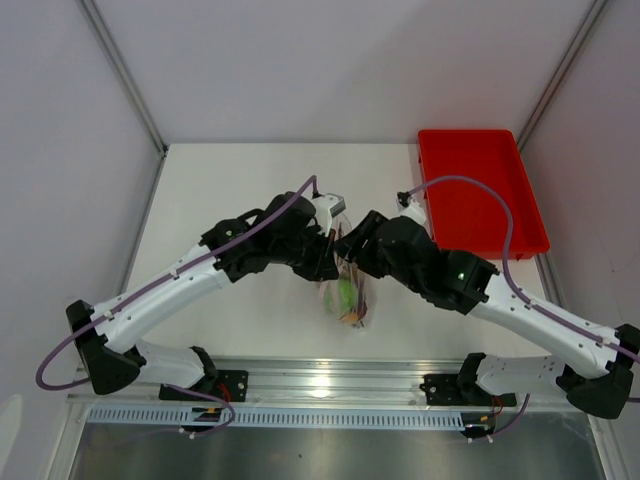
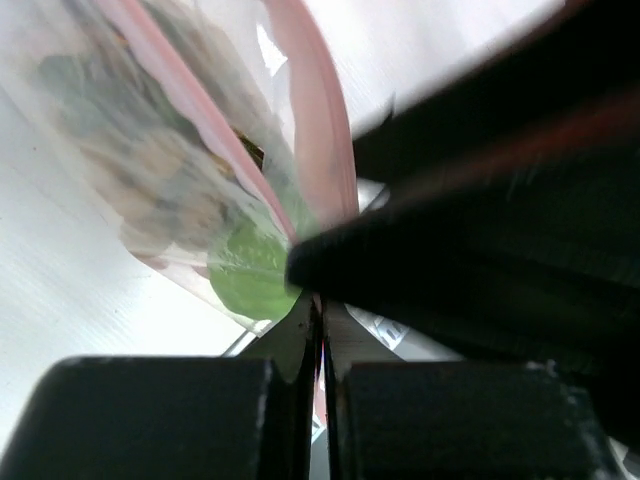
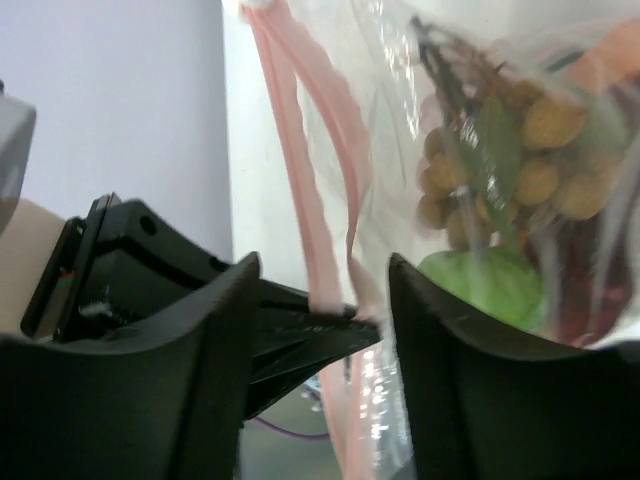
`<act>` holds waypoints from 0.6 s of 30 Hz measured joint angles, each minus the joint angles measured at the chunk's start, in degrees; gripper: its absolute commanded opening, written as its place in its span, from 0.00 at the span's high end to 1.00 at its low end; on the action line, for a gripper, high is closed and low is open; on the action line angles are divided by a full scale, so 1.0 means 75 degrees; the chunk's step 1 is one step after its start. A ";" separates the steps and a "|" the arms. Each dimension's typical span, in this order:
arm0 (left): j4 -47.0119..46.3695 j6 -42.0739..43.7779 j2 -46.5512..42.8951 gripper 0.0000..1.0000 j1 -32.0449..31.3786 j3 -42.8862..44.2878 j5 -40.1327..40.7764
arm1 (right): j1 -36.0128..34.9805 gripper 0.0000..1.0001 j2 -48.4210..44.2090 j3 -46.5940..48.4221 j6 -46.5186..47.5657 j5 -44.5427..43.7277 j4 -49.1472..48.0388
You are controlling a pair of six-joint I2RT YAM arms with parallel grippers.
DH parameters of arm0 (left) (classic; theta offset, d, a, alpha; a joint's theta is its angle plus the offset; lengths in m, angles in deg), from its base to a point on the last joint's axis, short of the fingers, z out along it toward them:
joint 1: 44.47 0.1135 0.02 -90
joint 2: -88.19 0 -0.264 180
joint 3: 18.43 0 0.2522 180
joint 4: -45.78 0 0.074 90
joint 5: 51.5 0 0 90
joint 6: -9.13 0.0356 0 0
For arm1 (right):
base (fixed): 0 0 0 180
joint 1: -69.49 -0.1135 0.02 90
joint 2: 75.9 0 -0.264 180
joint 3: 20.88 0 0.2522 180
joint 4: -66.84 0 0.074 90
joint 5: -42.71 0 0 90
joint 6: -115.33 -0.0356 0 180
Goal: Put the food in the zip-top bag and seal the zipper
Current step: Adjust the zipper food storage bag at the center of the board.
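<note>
My right gripper needs to take the zipper (image 3: 268, 17) beside the white slider, because its fingers straddle my left gripper's fingers halfway along the zipper.
The zip-top bag (image 1: 350, 298) hangs between my two grippers at the table's middle, with the food inside. My left gripper (image 1: 330, 260) is shut on the pinkish zipper strip (image 2: 322, 160); its jaws (image 2: 322, 312) pinch the strip's edge above the small green round fruit (image 2: 250, 278). My right gripper (image 3: 320, 270) is open and straddles the zipper (image 3: 300, 150), with the left gripper's fingers (image 3: 300, 335) between its jaws. The bunch of tan round fruits (image 3: 540, 150), the green fruit (image 3: 490, 285) and a dark reddish piece (image 3: 590, 295) show through the plastic.
The red plastic tray (image 1: 480, 190) sits at the back right of the white table (image 1: 230, 190). The arms' bases and a metal rail (image 1: 330, 385) run along the near edge. Grey walls stand on both sides.
</note>
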 measured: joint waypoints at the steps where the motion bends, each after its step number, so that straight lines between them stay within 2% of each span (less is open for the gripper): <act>1: 0.0015 0.0032 0.0000 0.99 0.0035 0.0000 -0.0061 | 0.0163 0.32 -0.0009 0.0082 0.0230 0.0122 0.0105; 2: 0.0017 0.0102 -0.0006 0.99 0.0073 0.0000 -0.0172 | 0.0396 0.27 -0.0029 0.0175 0.0493 0.0248 0.0201; 3: 0.0006 0.0154 -0.0020 1.00 0.0125 0.0003 -0.0321 | 0.0670 0.12 -0.0058 0.0280 0.0755 0.0347 0.0338; 5: -0.0003 0.0306 -0.0052 0.99 0.0274 0.0003 -0.0595 | 0.1378 0.02 -0.0187 0.0469 0.1434 0.0618 0.0557; 8: -0.0003 0.0554 -0.0163 1.00 0.0536 0.0003 -0.1049 | 0.2477 0.00 -0.0545 0.0557 0.2384 0.1253 0.0749; 12: -0.0015 0.0941 -0.0423 0.99 0.1008 0.0003 -0.1996 | 0.3926 0.00 -0.1201 0.0475 0.4001 0.2710 0.0679; 18: -0.0038 0.1559 -0.0708 0.99 0.1775 0.0000 -0.4194 | 0.4584 0.07 -0.1594 -0.0233 0.5971 0.5767 -0.0149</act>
